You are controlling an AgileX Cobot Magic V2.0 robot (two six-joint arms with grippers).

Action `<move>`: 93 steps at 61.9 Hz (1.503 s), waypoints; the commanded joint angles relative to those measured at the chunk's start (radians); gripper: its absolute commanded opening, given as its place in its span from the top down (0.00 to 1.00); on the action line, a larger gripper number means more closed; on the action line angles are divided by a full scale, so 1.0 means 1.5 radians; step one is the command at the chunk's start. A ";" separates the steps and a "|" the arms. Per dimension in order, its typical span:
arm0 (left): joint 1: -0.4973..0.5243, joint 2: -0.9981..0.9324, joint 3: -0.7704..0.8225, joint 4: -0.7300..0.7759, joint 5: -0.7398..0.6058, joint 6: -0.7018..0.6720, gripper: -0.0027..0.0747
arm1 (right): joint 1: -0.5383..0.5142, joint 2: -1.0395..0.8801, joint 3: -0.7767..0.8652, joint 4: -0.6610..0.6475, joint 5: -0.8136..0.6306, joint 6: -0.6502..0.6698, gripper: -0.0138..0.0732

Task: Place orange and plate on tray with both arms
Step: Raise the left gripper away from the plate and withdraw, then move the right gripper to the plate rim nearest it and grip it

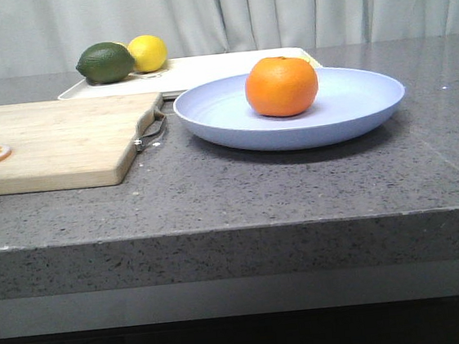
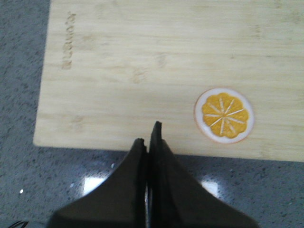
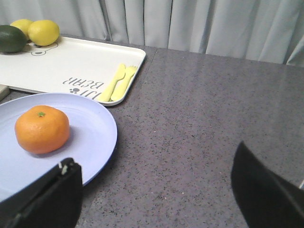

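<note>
My right gripper will next move to the plate's rim (image 1: 395, 94) (image 3: 115, 140) at the end farthest from the wooden cutting board and grip it there.
The orange (image 1: 281, 86) sits in the lavender-blue plate (image 1: 354, 105) on the grey table; both also show in the right wrist view, the orange (image 3: 42, 129) on the plate (image 3: 95, 133). The cream-white tray (image 1: 210, 65) lies behind the plate, and shows in the right wrist view (image 3: 80, 64). My right gripper (image 3: 154, 178) is open and empty, above bare table beside the plate's rim. My left gripper (image 2: 149, 135) is shut and empty, over the near edge of the wooden cutting board (image 2: 142, 71). Neither gripper shows in the front view.
A dark green fruit (image 1: 105, 62) and a lemon (image 1: 148, 52) sit on the tray's far left end. Yellow utensils (image 3: 118, 83) lie at the tray's right end. A dried orange slice (image 2: 224, 115) lies on the cutting board (image 1: 54, 141), whose metal handle (image 1: 150, 129) faces the plate.
</note>
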 commanded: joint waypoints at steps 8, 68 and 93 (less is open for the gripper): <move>0.029 -0.191 0.156 -0.007 -0.151 -0.004 0.99 | -0.004 0.002 -0.022 0.003 -0.055 -0.006 0.11; 0.029 -0.721 0.478 -0.045 -0.356 -0.004 0.99 | -0.004 0.203 -0.120 0.058 -0.018 -0.006 0.11; 0.029 -0.721 0.478 -0.045 -0.370 -0.004 0.99 | -0.003 0.527 -0.344 0.117 0.083 -0.006 0.39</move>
